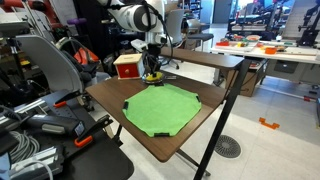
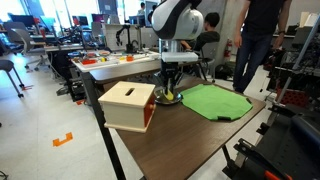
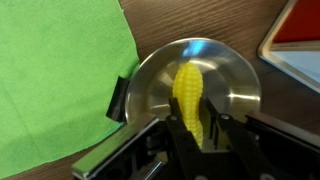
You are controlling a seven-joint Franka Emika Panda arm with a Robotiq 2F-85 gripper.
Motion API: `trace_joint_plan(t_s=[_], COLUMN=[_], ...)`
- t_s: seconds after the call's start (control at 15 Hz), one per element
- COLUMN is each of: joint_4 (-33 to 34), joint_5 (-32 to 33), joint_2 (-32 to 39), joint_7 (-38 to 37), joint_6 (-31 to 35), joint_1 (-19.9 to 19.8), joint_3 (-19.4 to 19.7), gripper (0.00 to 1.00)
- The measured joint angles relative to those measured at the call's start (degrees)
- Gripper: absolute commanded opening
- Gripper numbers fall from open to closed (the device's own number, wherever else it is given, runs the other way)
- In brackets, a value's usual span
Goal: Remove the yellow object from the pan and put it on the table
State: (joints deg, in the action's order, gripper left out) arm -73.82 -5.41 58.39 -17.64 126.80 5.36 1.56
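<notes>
Next, I release the yellow object from my gripper on the bare table [image 1: 127, 91] between the green mat and the red-and-yellow box. The yellow object is still low in the pan.
The yellow object [image 3: 187, 95], a small corn-like cob, lies in the middle of the shiny round pan [image 3: 150, 85]. The pan's handle runs toward the lower left of the wrist view. My gripper [image 3: 195, 130] reaches down into the pan, its two black fingers pressed against both sides of the cob's near end. In both exterior views the gripper [image 1: 151, 70] [image 2: 170, 90] stands upright over the pan [image 1: 152, 77] [image 2: 168, 99] on the dark-brown table [image 1: 200, 130] [image 2: 190, 145]. The cob still appears low in the pan.
A green octagonal mat [image 1: 160, 107] [image 2: 218, 100] [image 3: 55, 70] lies right beside the pan. A pale wooden box [image 1: 126, 66] [image 2: 127, 105] with a red front stands close on the pan's other side; its corner shows in the wrist view [image 3: 295, 40]. A raised shelf-table stands behind.
</notes>
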Motion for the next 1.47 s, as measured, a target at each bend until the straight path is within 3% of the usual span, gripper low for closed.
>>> trace_joint_plan(t_s=[0.27, 1.07, 1.47], joint_4=[-8.30, -43.72, -49.38], joint_5=[1.18, 6.69, 8.80], joint_2=[-6.28, -27.42, -28.40], joint_7=[0.03, -0.24, -0.39], joint_6=[3.92, 18.32, 22.28], joint_1=[0.90, 5.73, 8.34], joint_3=[0.01, 0.28, 0.24], gripper=[0.06, 0.06, 0.06])
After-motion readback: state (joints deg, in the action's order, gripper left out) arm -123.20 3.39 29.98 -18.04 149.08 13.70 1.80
